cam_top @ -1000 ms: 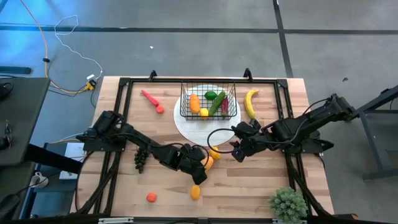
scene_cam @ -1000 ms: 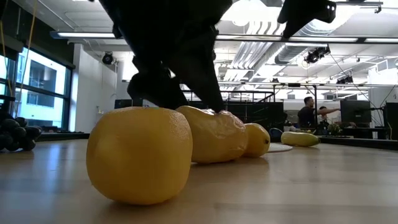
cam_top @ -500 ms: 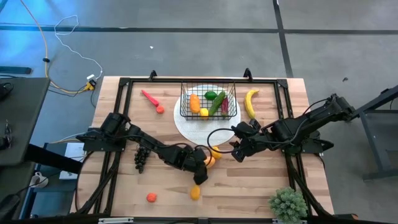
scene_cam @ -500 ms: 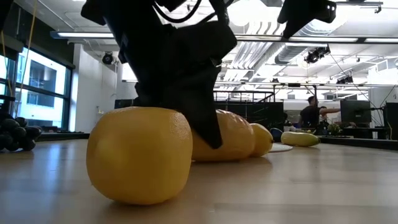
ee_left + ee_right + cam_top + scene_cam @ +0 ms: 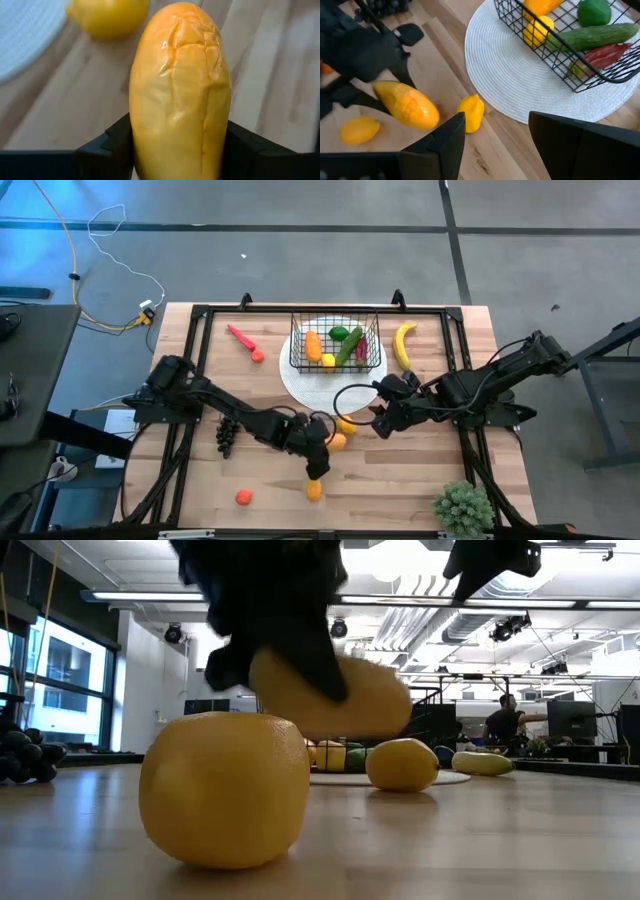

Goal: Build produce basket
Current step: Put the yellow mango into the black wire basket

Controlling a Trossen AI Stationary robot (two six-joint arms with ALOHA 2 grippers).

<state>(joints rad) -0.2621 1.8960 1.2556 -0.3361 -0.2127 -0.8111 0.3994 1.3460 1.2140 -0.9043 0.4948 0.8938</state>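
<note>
Next, I release the orange mango from my left gripper in the black wire basket's far part (image 5: 323, 327), next to the green fruit.
My left gripper (image 5: 322, 448) is shut on an orange mango (image 5: 338, 441), which hangs in the air above the wood in the low view (image 5: 345, 695). My right gripper (image 5: 384, 418) waits open near the mat's near edge, touching nothing. The black wire basket (image 5: 335, 345) stands on a round white mat (image 5: 300, 385) and holds another mango, a lemon, a green fruit, a cucumber and a red pepper. One lemon (image 5: 345, 423) lies beside the mat, and another yellow fruit (image 5: 314, 490) lies nearer the near edge. A banana (image 5: 403, 345) rests right of the basket. My left gripper pinches the mango (image 5: 180, 85) between its two fingers (image 5: 107, 147), one on each side (image 5: 145, 145). It comes from above, slanting toward the table's right. Most of the mango sticks out past the fingertips. The fruit is lifted clear of the table, roughly level (image 5: 409, 106).
Dark grapes (image 5: 226, 435) lie under the left arm, and a tomato (image 5: 243, 497) sits near the near edge. A red vegetable (image 5: 241, 337) and a small red fruit (image 5: 258, 356) lie left of the basket. A spiky potted plant (image 5: 462, 507) stands at the near right corner.
My left gripper came down over the mango that lay on the table next to the lemon, took hold of it and lifted it clear. The lemon and the other yellow fruit stayed where they were.
</note>
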